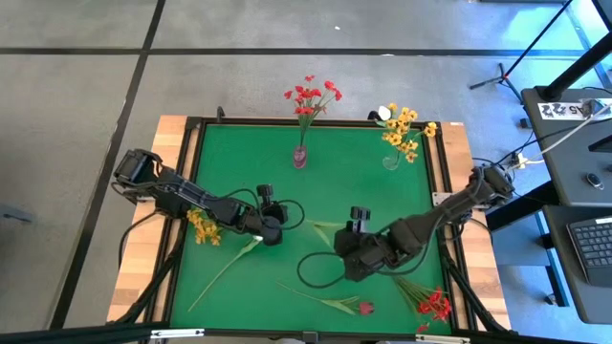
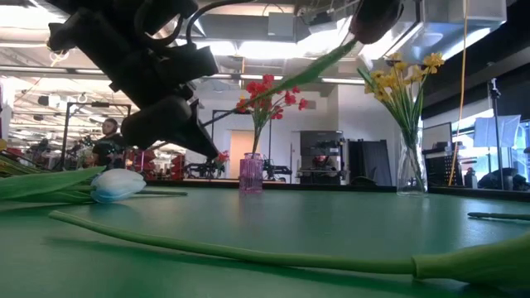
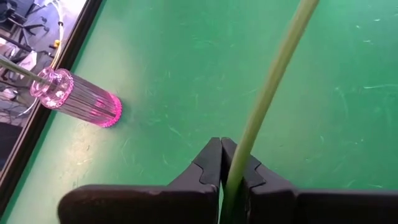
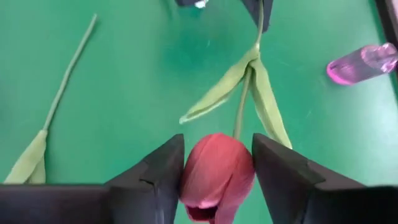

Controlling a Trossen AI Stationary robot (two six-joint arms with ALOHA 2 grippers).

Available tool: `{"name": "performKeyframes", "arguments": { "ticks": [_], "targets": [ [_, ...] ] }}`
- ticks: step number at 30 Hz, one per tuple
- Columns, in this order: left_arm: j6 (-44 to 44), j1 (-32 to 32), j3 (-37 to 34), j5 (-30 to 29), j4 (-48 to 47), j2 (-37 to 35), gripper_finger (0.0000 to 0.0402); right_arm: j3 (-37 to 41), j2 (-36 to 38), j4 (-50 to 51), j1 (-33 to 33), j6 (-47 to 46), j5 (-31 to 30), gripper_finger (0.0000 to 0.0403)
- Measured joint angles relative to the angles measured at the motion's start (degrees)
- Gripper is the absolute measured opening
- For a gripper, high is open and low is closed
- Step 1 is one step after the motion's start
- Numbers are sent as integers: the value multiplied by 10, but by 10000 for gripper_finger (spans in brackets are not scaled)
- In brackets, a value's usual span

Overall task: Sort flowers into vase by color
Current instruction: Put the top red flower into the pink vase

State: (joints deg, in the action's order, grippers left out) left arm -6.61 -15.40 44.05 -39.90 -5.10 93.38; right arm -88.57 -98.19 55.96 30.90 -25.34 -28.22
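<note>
Next, I back my right gripper off the bud and take the stem (image 4: 252, 56) by its leaves, since my left gripper holds the lower stem that must enter the vase.
A dark red bud (image 4: 217, 168) on a long green stem (image 2: 290, 79) hangs in the air over the middle of the green table. My left gripper (image 3: 231, 168) is shut on the stem's lower part. My right gripper (image 4: 217, 163) is open, one finger on each side of the bud. A pink vase (image 1: 300, 155) with red blossoms and a clear vase (image 1: 392, 161) with yellow blossoms stand at the far edge. Lying on the table are a white bud (image 2: 116, 184), yellow blossoms (image 1: 203, 227), red blossoms (image 1: 435, 306) and another dark red bud (image 1: 365, 308). My left gripper pinches the green stem (image 3: 244, 155) between its two fingers, well away from the bud. The fingers slant down from the table's left. The stem rises away from them toward the right gripper, clear of the table. My right gripper's fingers (image 4: 161, 171) stand close beside the bud; whether they touch it, I cannot tell.
A loose stem with a leaf (image 4: 62, 81) lies on the green mat. A raised dark frame (image 1: 196, 124) borders the mat. Cables run from both arms. Beyond the table's right side stand a desk with a keyboard (image 1: 593, 244) and stands.
</note>
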Motion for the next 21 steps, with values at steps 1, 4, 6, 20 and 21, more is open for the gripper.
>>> {"name": "performKeyframes", "arguments": {
  "ticks": [1,4,6,20,21],
  "targets": [
    [-4,0,0,0,0,0,0,-5,0,0,2,2,-6,192],
    [-6,0,0,0,4,0,0,-18,0,10,8,3,-20,200],
    [-6,0,0,0,8,0,0,-24,0,18,12,3,-25,205],
    [-8,0,0,2,53,-3,0,-35,43,19,65,-11,-198,215],
    [-8,0,0,2,64,-4,0,-35,49,19,79,-17,-230,215]
  ]
}}
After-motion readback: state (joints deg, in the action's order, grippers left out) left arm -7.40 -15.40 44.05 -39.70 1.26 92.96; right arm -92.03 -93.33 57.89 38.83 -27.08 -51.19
